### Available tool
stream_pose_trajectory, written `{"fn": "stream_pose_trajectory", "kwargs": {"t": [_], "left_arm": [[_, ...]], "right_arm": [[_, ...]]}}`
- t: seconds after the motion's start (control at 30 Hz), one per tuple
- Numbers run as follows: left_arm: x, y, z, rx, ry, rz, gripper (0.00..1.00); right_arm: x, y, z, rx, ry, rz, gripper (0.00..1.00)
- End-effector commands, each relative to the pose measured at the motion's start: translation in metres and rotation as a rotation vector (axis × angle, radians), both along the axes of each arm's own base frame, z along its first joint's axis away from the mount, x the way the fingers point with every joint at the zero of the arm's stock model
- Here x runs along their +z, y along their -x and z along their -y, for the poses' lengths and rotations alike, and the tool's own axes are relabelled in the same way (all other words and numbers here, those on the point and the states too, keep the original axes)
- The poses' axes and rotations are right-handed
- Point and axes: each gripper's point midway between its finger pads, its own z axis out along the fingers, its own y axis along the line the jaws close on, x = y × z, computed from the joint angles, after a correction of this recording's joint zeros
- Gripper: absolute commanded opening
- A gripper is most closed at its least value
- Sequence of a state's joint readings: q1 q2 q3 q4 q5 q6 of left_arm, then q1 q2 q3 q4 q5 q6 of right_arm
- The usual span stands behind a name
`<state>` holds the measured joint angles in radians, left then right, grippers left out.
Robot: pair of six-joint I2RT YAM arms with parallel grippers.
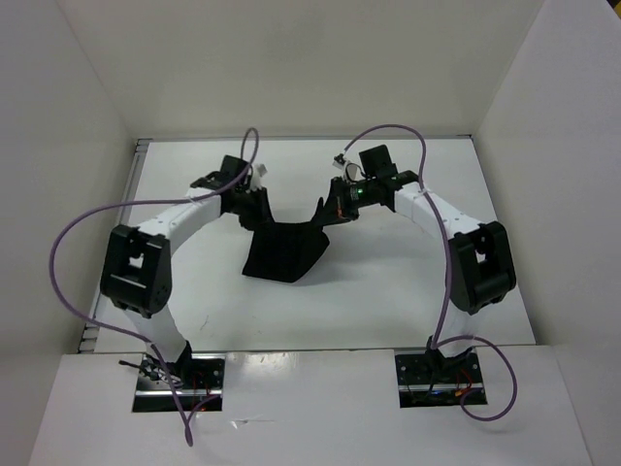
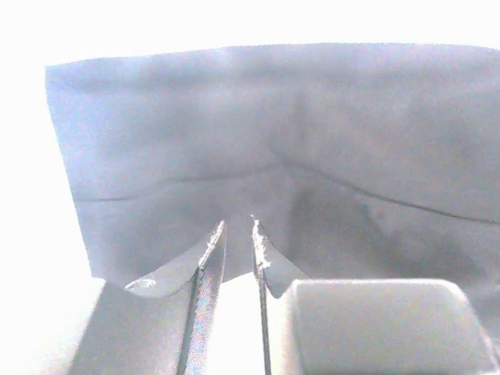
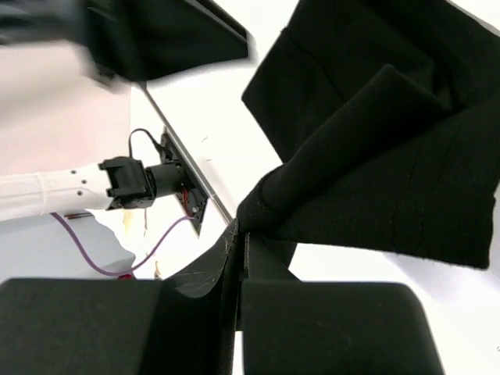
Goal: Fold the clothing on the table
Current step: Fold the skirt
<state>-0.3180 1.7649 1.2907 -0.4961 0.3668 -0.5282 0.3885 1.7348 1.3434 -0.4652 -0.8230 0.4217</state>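
Observation:
Next, I close my left gripper and press its tips down on the clothing's outer side edge (image 1: pixel 248 259) (image 2: pixel 86 246), across from my right gripper and just above the near corner of the clothing.
The black clothing (image 1: pixel 284 250) lies in the middle of the white table (image 1: pixel 388 291), only its upper right corner drawn up off the surface. My right gripper (image 1: pixel 325 209) is shut on the right corner, and in the right wrist view a bunched fold of the clothing (image 3: pixel 391 141) runs into the closed right gripper (image 3: pixel 241 230). My left gripper (image 1: pixel 260 209) is at the left corner. In the left wrist view the left gripper (image 2: pixel 237 226) shows a narrow gap with bright table between the fingers. The clothing (image 2: pixel 273 141) spreads just beyond the tips.
White wall panels (image 1: pixel 68 146) close in the table on the left, back and right. Purple cables (image 1: pixel 68 252) loop from both arms. The arm bases (image 1: pixel 179 379) sit at the near edge. The table's metal edge strip (image 3: pixel 191 176) shows in the right wrist view.

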Motion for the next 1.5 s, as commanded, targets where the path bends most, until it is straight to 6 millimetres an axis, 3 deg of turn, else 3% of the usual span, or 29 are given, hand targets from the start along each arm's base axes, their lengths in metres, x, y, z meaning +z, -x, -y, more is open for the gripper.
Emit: {"fn": "stream_pose_trajectory", "kwargs": {"t": [0.0,0.07,0.17,0.27,0.47,0.6,0.83,0.97,1.23,1.47], "left_arm": [[0.014,-0.004,-0.042,0.072,-0.146,0.052,0.28],[0.005,-0.003,-0.064,0.116,-0.203,0.031,0.28],[-0.018,0.006,-0.092,0.166,-0.308,-0.02,0.15],[-0.031,0.012,-0.102,0.183,-0.346,-0.051,0.08],[-0.065,0.028,-0.12,0.186,-0.454,-0.14,0.04],[-0.081,0.037,-0.107,0.137,-0.447,-0.172,0.03],[-0.091,0.048,-0.076,0.085,-0.291,-0.215,0.02],[-0.088,0.045,-0.073,0.083,-0.276,-0.2,0.02],[-0.09,0.045,-0.067,0.072,-0.238,-0.19,0.02],[-0.09,0.045,-0.067,0.064,-0.241,-0.186,0.02]], "right_arm": [[0.008,-0.006,-0.008,0.029,-0.012,0.037,0.0],[0.005,-0.01,-0.006,0.023,0.01,0.039,0.0],[0.0,-0.01,-0.005,0.026,0.03,0.033,0.0],[-0.005,-0.007,-0.004,0.026,0.04,0.008,0.0],[-0.004,-0.008,-0.002,0.03,0.06,0.002,0.0],[-0.012,-0.01,-0.001,0.031,0.082,-0.022,0.0],[-0.026,-0.002,-0.024,0.066,0.112,-0.048,0.0],[-0.038,0.001,-0.034,0.083,0.127,-0.069,0.0],[-0.031,0.008,-0.072,0.146,0.109,-0.051,0.0],[-0.04,-0.004,-0.098,0.154,0.103,-0.05,0.0]]}}
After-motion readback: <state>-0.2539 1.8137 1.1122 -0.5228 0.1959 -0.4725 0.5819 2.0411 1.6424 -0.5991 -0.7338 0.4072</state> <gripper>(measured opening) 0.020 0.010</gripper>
